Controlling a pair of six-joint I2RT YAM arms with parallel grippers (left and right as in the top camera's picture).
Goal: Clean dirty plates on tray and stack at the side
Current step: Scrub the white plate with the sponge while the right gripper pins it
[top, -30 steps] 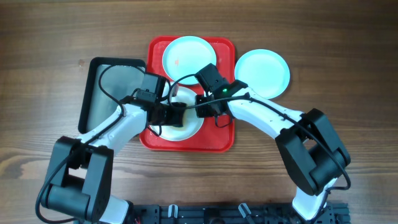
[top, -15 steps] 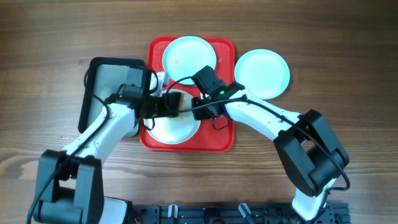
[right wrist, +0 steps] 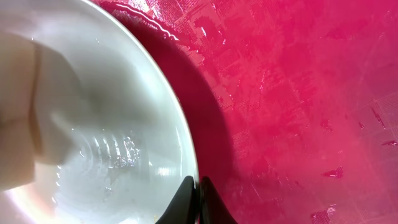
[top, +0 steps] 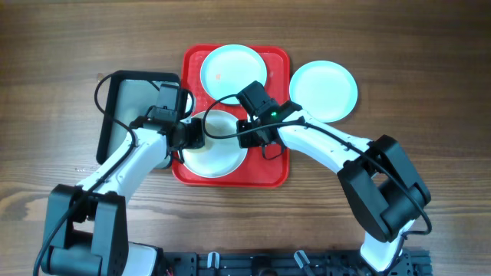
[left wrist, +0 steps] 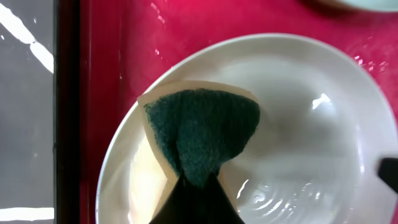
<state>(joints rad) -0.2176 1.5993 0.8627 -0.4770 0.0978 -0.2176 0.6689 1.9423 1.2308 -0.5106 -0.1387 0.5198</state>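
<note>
The green and yellow sponge will go down from my left gripper into the near half of the dark grey metal tray [top: 140,139].
On the red tray [top: 272,173] lies a white plate [top: 220,153] at the near side and a light blue plate [top: 233,70] with a small reddish smudge at the far side. A second light blue plate [top: 324,90] rests on the table right of the tray. My left gripper [left wrist: 196,194] is shut on a green-and-yellow sponge [left wrist: 202,137], pressed onto the left part of the wet white plate [left wrist: 311,143]. My right gripper [right wrist: 198,194] is shut on the white plate's [right wrist: 112,118] right rim, over the red tray [right wrist: 298,112].
A dark grey metal tray [top: 134,100] lies directly left of the red tray, its edge [left wrist: 67,112] close beside the sponge. Both arms reach over the red tray from opposite sides. Bare wooden table surrounds the trays.
My left gripper has dragged the sponge leftward across the white plate, from near its middle toward its left rim. The right gripper has kept its hold on the rim.
</note>
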